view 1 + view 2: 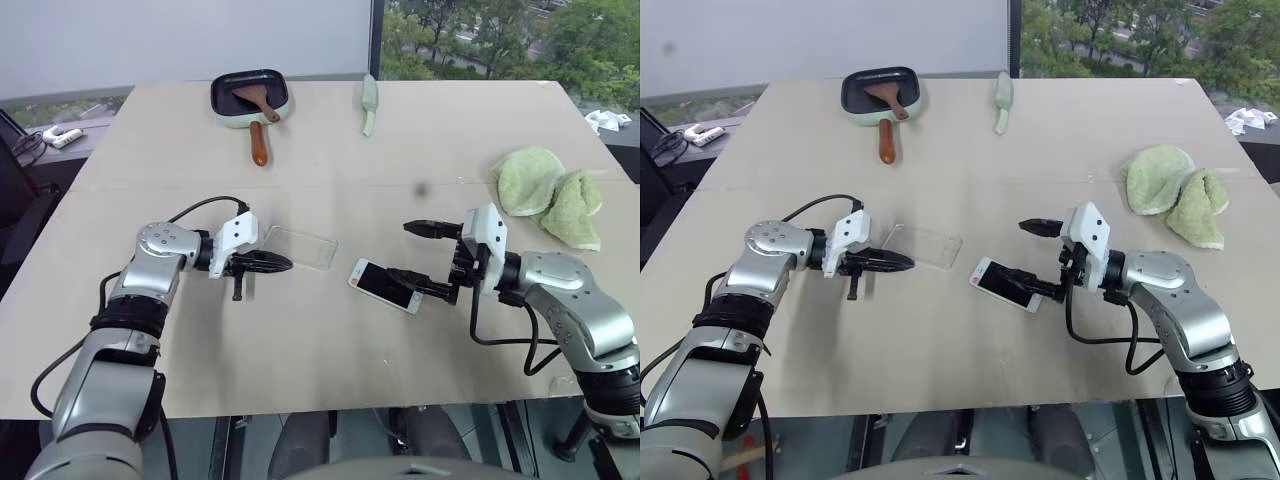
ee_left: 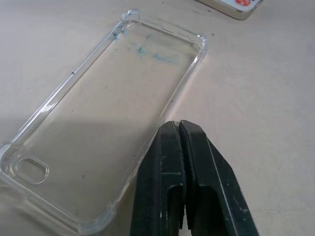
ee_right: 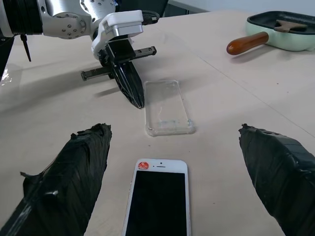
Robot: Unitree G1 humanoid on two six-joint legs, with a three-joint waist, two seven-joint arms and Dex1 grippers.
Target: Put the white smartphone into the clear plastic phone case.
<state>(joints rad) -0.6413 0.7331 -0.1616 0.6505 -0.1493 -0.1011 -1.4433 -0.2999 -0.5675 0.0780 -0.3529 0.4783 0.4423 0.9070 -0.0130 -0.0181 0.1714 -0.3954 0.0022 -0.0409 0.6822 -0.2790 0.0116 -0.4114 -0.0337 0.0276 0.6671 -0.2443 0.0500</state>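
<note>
My left gripper needs to open its shut fingers, which stand beside the phone case's near rim, and pinch that rim (image 2: 173,101) before I move the phone case.
The clear plastic phone case (image 1: 300,246) lies flat and empty on the table, left of centre. My left gripper (image 1: 287,264) is shut with nothing in it, its tips down at the case's near long edge; in the left wrist view the closed fingers (image 2: 197,172) meet right beside the rim of the case (image 2: 98,123). The white smartphone (image 1: 385,286) lies screen up to the right of the case. My right gripper (image 1: 418,257) is open wide, level, just right of the phone. In the right wrist view the phone (image 3: 157,201) lies between its two taped fingers (image 3: 74,167).
A green pan (image 1: 250,97) holding a wooden-handled spatula sits at the back of the table, with a pale green utensil (image 1: 369,103) beside it. Green towels (image 1: 550,192) lie at the right edge. A white power strip (image 1: 62,136) lies beyond the table's left side.
</note>
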